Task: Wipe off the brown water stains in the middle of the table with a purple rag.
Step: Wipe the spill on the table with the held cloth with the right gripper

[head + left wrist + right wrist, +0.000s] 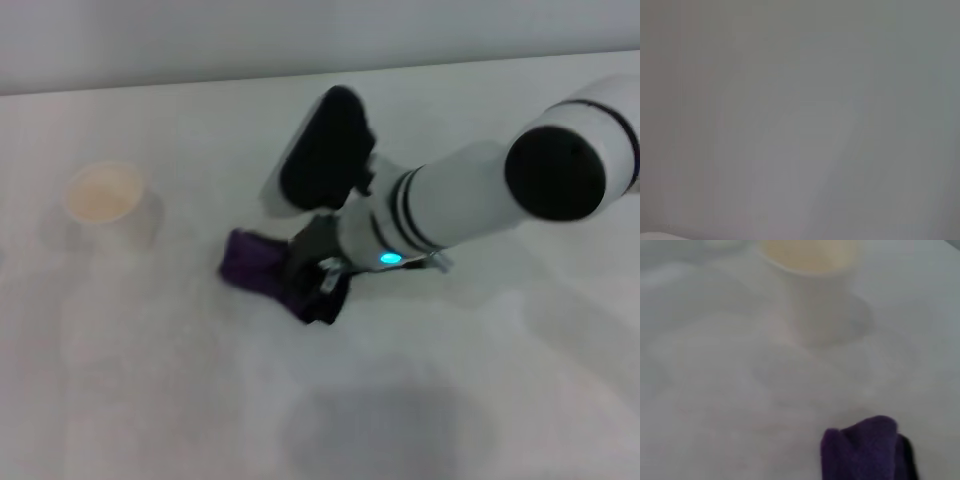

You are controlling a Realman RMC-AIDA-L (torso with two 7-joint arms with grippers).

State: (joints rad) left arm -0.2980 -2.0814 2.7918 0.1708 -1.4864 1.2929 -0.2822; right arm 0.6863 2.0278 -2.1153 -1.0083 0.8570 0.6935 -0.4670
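Observation:
I should use my right gripper to set the purple rag, now bunched near the table's middle, down on the table (407, 228) under the black rings just behind its fingers and let go of it.
The purple rag (255, 262) lies bunched on the white table (150, 380) near its middle. My right gripper (322, 275) reaches in from the right, is down on the rag's right end and looks shut on it. The rag also shows in the right wrist view (862, 450), with bare table beyond it. No brown water stain shows in any view; the rag and gripper hide the spot beneath them. My left gripper is out of view, and the left wrist view shows only a plain grey surface.
A white cup (105, 195) with a tan inside stands upright at the left of the table, apart from the rag; it also shows in the right wrist view (812, 285). The table's far edge meets a pale wall.

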